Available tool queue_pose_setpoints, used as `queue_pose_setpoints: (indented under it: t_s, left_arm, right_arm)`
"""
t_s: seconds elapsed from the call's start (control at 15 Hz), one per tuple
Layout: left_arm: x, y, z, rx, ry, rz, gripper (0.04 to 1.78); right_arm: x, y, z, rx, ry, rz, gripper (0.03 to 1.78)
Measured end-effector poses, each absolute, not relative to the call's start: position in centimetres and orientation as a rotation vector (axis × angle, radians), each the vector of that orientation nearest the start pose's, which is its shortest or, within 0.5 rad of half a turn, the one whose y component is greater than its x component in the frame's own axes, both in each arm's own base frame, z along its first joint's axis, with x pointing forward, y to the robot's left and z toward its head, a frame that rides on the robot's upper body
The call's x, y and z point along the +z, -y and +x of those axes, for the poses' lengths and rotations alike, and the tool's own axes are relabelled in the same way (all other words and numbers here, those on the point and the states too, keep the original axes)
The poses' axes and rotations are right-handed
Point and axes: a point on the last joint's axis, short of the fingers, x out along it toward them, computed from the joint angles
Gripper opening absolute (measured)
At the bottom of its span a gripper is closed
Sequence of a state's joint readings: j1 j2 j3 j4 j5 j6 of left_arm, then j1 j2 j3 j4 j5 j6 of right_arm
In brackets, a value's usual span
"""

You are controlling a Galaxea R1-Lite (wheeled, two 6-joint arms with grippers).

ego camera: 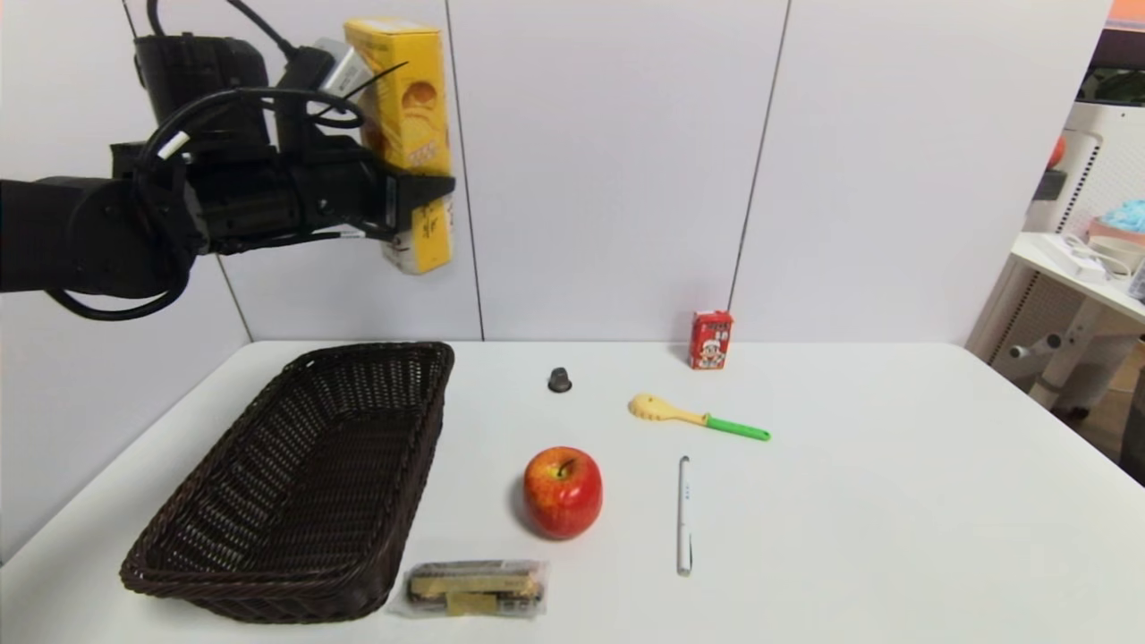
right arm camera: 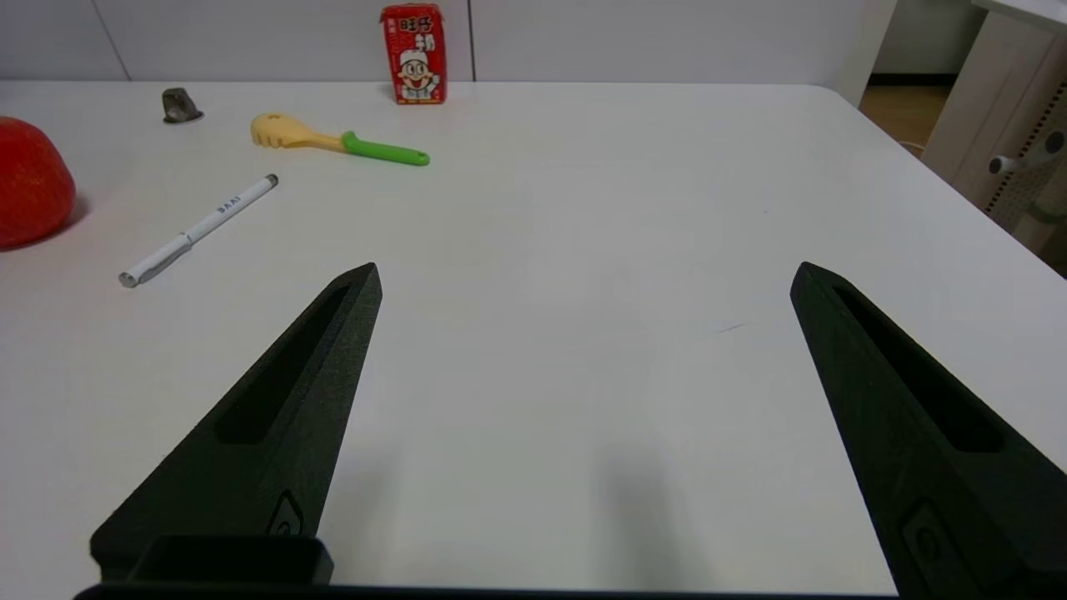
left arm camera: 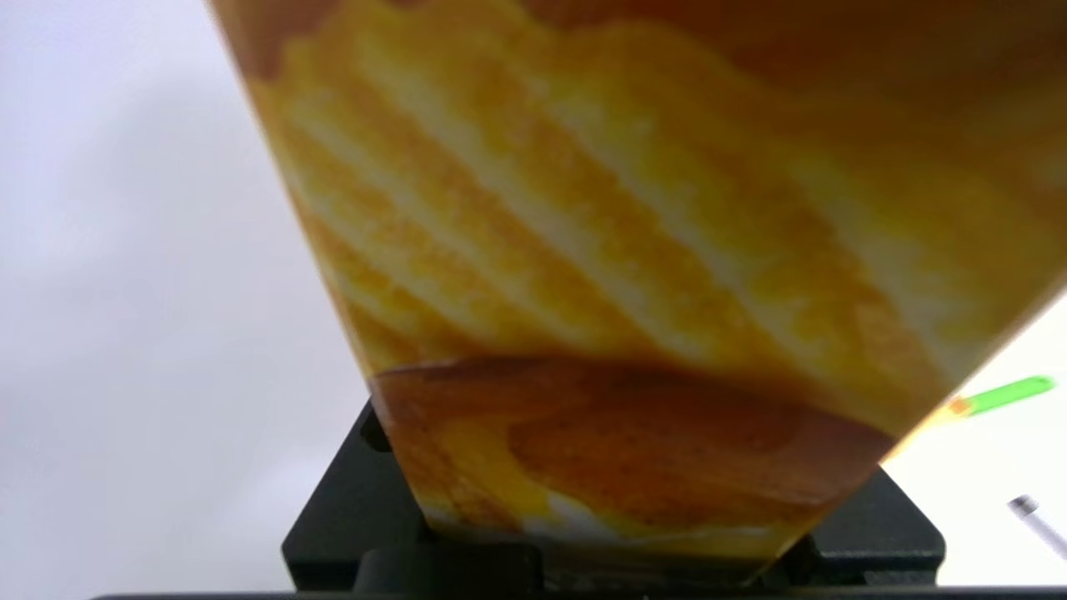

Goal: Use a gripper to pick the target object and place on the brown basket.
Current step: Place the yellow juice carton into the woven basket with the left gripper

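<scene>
The robot's left gripper will release the tall yellow snack box inside the brown wicker basket [ego camera: 362, 474], by the side of the basket that faces the apple.
My left gripper [ego camera: 420, 192] is shut on the tall yellow snack box [ego camera: 407, 98] and holds it upright high in the air, above the far end of the brown wicker basket [ego camera: 268, 555]. The box fills the left wrist view [left arm camera: 625, 250], where my fingertips are hidden behind it. The basket lies on the table's left side and holds nothing. My right gripper [right arm camera: 583, 275] is open and empty, low over bare table on the right; it does not show in the head view.
On the white table [ego camera: 894, 501] lie a red apple [ego camera: 563, 491], a white pen [ego camera: 683, 514], a yellow-and-green scoop [ego camera: 696, 417], a small dark cap [ego camera: 559, 380], a red drink carton [ego camera: 710, 339] and a wrapped snack bar [ego camera: 474, 588] beside the basket.
</scene>
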State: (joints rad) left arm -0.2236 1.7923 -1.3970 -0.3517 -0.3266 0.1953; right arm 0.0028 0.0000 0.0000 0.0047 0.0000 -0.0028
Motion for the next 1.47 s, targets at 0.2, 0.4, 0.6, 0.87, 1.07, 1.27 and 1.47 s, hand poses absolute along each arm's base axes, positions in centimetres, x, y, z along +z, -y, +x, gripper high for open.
queue_pose_setpoints:
  t_s: [0.2,0.4,0.6,0.87,1.07,1.27,1.47]
  left_arm:
    - [26.4,7.0,33.6,-0.519,-0.091,0.185,0.86]
    - [23.9,6.0,32.3,-0.481,-0.188,0.177,0.86]
    - [21.2,5.1,30.6,-0.455,-0.28,0.166,0.86]
    - [18.1,4.3,29.2,-0.431,-0.301,0.147,0.86]
    - [16.3,4.1,28.6,-0.427,-0.325,0.14,0.86]
    - [15.3,4.1,28.5,-0.427,-0.305,0.122,0.9]
    - [15.1,4.1,28.5,-0.425,-0.293,0.122,1.15]
  right_arm:
    - [7.5,0.0,-2.3,0.002,-0.005,-0.003,1.7]
    - [7.5,0.0,-2.3,0.003,-0.005,-0.003,1.7]
    - [7.5,0.0,-2.3,0.003,-0.005,-0.003,1.7]
    - [7.5,0.0,-2.3,0.003,-0.005,-0.003,1.7]
    - [7.5,0.0,-2.3,0.002,-0.004,-0.003,1.7]
    - [7.5,0.0,-2.3,0.003,-0.005,-0.003,1.7]
    - [7.5,0.0,-2.3,0.003,-0.005,-0.003,1.7]
